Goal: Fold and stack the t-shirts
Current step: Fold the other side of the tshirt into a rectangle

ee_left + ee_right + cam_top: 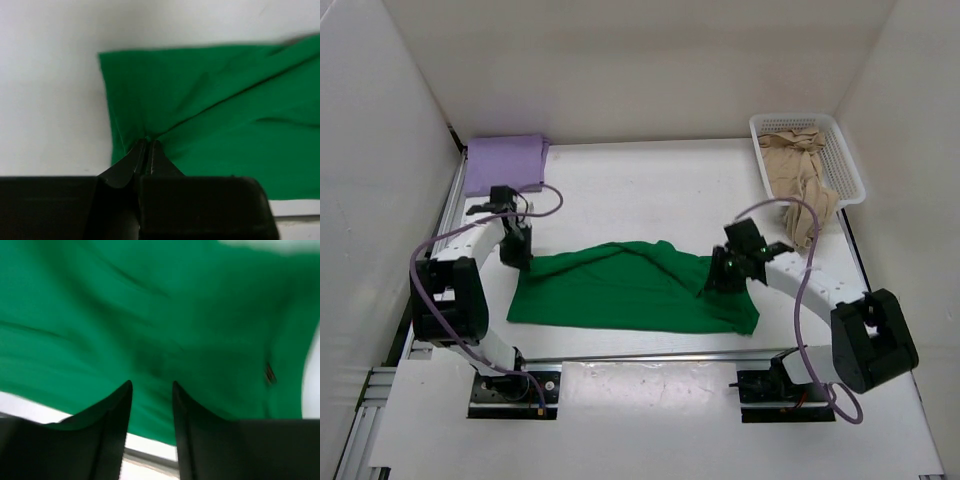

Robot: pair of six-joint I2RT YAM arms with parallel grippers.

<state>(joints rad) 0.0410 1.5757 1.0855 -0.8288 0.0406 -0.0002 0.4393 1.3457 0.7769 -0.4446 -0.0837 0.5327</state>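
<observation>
My right gripper is to close next on the folded-over flap (699, 267) along the far edge of the green t-shirt, near the end closest to the white mesh basket.
The green t-shirt (630, 287) lies spread across the middle of the table, with a raised fold along its far edge. My left gripper (516, 255) is shut on the shirt's far left corner; in the left wrist view the tips (147, 143) pinch a pucker of green cloth (210, 115). My right gripper (713, 282) is open just above the shirt's right part; in the right wrist view it (151, 386) has green cloth (165, 315) showing between the fingers. The lavender t-shirt (505, 162) lies folded at the far left corner. The tan t-shirt (800, 178) is crumpled in the basket.
A white mesh basket (850, 160) stands at the far right, with tan cloth hanging over its near edge. White walls close in the table on three sides. A metal rail (650, 355) runs along the near edge by the arm bases.
</observation>
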